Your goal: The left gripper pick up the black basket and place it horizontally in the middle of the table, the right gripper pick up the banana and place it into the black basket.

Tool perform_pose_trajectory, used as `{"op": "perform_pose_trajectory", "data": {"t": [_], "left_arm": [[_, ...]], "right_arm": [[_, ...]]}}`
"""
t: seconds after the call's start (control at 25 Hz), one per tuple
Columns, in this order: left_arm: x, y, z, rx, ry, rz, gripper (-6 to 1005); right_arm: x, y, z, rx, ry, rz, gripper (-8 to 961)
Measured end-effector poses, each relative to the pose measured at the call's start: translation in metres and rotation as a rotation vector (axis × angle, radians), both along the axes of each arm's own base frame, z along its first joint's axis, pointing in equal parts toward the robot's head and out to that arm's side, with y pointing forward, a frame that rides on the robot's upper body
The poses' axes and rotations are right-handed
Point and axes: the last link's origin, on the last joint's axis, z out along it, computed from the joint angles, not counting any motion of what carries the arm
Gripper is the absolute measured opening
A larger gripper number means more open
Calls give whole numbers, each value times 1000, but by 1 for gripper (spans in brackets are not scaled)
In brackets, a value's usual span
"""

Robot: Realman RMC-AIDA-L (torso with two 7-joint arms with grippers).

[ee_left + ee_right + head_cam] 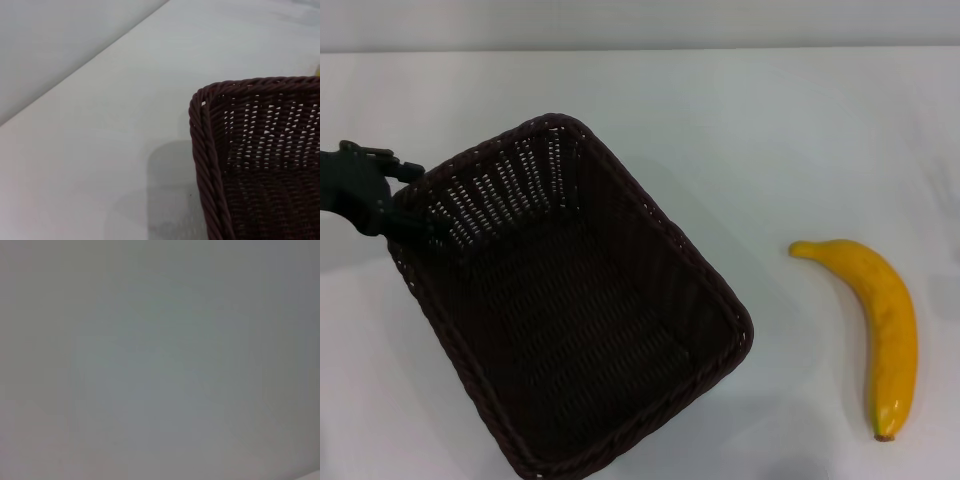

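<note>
I should use my left gripper to grip the basket's far short rim [432,178] by its corner, lift and turn the black basket horizontal, since its long sides slant toward the table's near edge.
The black basket [570,330] sits slanted across the left and middle of the white table [800,130], one corner pointing to the near edge. My left gripper [408,215], a dark claw, is at the basket's far left corner and open over its braided rim. The left wrist view shows that corner of the basket [260,165] with a soft shadow on the table [100,150] below it. The yellow banana [880,320] lies on the table at the right, apart from the basket. My right gripper is out of view; its wrist view shows only a plain pale surface.
The table's far edge runs along the top of the head view against a pale wall [640,25]. Bare white table lies between the basket and the banana and behind both.
</note>
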Motion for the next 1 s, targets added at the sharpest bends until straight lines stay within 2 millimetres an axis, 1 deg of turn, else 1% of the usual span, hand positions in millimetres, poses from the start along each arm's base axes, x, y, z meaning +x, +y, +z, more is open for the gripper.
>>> {"op": "perform_pose_trajectory", "data": {"t": [0.04, 0.36, 0.6, 0.8, 1.0], "left_arm": [[-1, 0, -1, 1, -4, 1, 881], [1, 0, -7, 11, -17, -2, 874], [0, 2, -11, 13, -20, 10, 677], [0, 2, -13, 27, -37, 38, 559], [6, 3, -6, 107, -100, 94, 441]], "right_arm": [[0, 1, 0, 0, -1, 1, 769], [0, 2, 2, 1, -5, 3, 767], [1, 1, 3, 3, -5, -1, 765], [1, 0, 3, 3, -4, 2, 764], [-4, 3, 10, 24, -17, 37, 763]]}}
